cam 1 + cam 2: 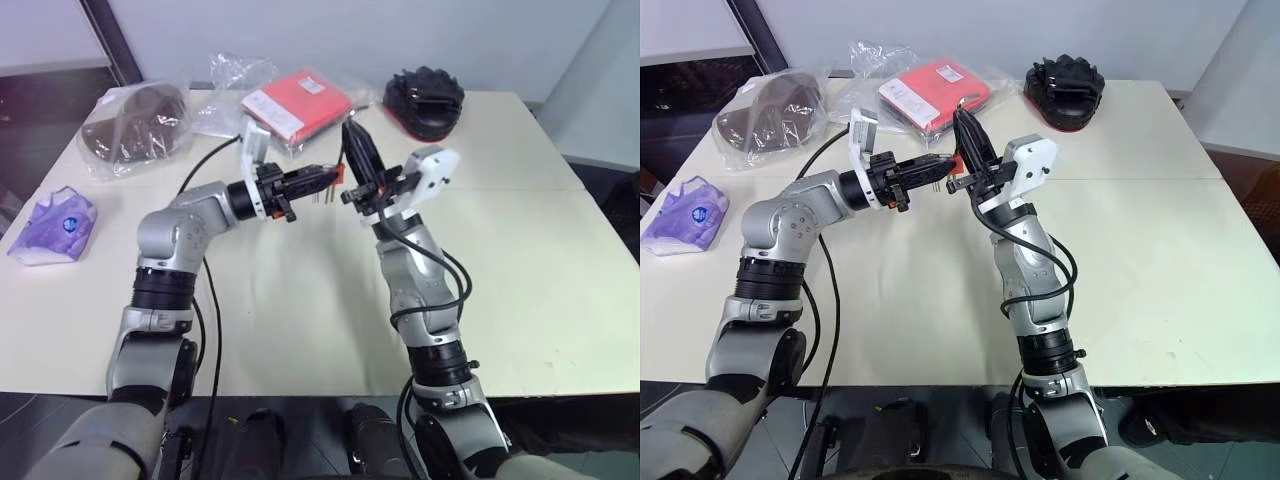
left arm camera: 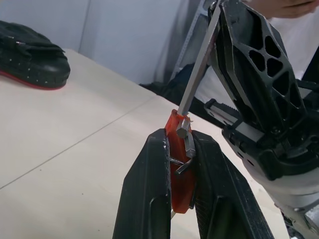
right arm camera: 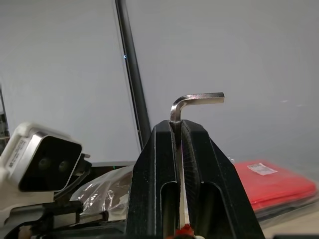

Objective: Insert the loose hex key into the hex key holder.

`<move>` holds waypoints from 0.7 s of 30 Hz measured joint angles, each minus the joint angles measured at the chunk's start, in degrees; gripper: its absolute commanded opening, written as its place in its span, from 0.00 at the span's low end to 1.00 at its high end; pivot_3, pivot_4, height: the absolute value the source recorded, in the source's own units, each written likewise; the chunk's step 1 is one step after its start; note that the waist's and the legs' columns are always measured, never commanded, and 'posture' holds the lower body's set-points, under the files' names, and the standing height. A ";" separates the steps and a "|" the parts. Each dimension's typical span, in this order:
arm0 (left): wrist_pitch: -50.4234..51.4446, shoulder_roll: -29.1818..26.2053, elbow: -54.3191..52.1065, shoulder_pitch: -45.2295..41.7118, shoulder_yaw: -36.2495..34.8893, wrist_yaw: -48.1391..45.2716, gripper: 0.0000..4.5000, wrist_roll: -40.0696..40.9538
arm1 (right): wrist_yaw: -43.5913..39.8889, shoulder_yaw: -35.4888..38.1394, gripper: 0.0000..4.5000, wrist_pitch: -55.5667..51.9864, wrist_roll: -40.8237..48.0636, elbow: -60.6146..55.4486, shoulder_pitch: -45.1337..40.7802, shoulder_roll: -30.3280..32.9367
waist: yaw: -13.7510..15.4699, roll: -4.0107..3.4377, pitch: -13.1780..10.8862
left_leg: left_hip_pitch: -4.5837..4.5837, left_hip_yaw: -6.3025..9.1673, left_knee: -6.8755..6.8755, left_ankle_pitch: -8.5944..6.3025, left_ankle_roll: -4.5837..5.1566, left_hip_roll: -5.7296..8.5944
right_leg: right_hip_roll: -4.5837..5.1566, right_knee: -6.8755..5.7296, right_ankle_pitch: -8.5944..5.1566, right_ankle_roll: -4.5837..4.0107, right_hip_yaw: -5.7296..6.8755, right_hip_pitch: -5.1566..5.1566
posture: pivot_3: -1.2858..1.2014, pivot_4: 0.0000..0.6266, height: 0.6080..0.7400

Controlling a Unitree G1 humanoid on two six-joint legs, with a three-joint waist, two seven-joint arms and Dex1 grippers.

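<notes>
I should release the hex key holder from my left gripper on the bare tabletop [image 1: 369, 272] between my arms, closer to me than the red package.
Above the table's middle, my left gripper [image 1: 322, 179] points toward the right and is shut on the hex key holder [image 2: 180, 191], a small red-orange block with short silver-grey keys sticking out. My right gripper [image 1: 350, 131] points steeply upward, shut on the loose hex key [image 3: 199, 97]. The key's bent end sticks out past the fingertips. Its long grey shaft [image 2: 197, 68] runs down between the fingers, and its lower end meets the top of the holder [image 2: 172, 123]. The two grippers stand close together, and the holder [image 1: 339, 175] sits just below the right gripper.
At the table's back lie a flat red package in clear plastic [image 1: 297, 104], a black padded object [image 1: 424, 99], a bagged dark item [image 1: 136, 124] and crumpled clear plastic [image 1: 236, 73]. A purple bag [image 1: 56, 225] lies at the left edge. Bare tabletop [image 1: 300, 300] lies beneath the arms.
</notes>
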State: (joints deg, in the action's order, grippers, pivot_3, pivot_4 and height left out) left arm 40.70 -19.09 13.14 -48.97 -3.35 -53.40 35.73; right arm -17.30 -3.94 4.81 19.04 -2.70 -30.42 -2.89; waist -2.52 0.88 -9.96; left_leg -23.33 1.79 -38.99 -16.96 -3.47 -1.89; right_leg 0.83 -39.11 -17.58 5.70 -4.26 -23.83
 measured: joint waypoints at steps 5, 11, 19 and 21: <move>0.24 0.05 0.16 0.00 -0.34 0.28 0.02 0.01 | -0.09 -0.02 0.01 0.01 -0.25 0.00 0.07 0.00 | 0.01 0.00 0.00 | 0.00 0.00 0.00 0.00 0.00 0.00 | 0.00 0.00 0.00 0.00 0.00 0.00 | 0.52 0.24 1.00; 0.28 0.06 0.16 0.00 -0.35 0.47 0.02 0.01 | -0.03 0.05 0.01 0.31 -0.81 0.01 0.17 0.04 | 0.00 0.00 0.00 | 0.00 0.00 0.00 0.00 0.00 0.00 | 0.00 -0.01 0.00 0.00 0.00 0.00 | 0.52 0.24 1.00; 0.47 0.21 -0.01 0.00 -0.35 0.49 0.02 0.05 | -0.07 1.04 0.01 0.64 -1.51 0.73 -0.29 1.13 | 0.00 0.00 0.00 | 0.00 0.00 0.00 0.00 -0.01 0.00 | 0.00 -0.01 0.00 0.00 0.00 -0.01 | 0.52 0.24 1.00; 0.49 0.28 -0.16 0.00 -0.34 0.50 0.02 0.05 | -0.13 1.05 0.01 0.64 -1.57 0.73 -0.39 1.41 | 0.00 0.00 0.00 | 0.00 0.00 0.00 0.00 -0.01 0.00 | 0.01 -0.01 0.00 0.00 0.00 -0.01 | 0.52 0.24 1.00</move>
State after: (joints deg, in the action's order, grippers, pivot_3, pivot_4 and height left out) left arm 41.19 -18.81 12.98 -48.97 -3.69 -52.90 35.78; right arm -17.43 -2.89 5.45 17.47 -1.97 -30.82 -1.49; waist -2.52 0.88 -9.96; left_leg -23.33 1.79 -38.99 -16.96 -3.48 -1.89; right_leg 0.84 -39.12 -17.58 5.70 -4.26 -23.84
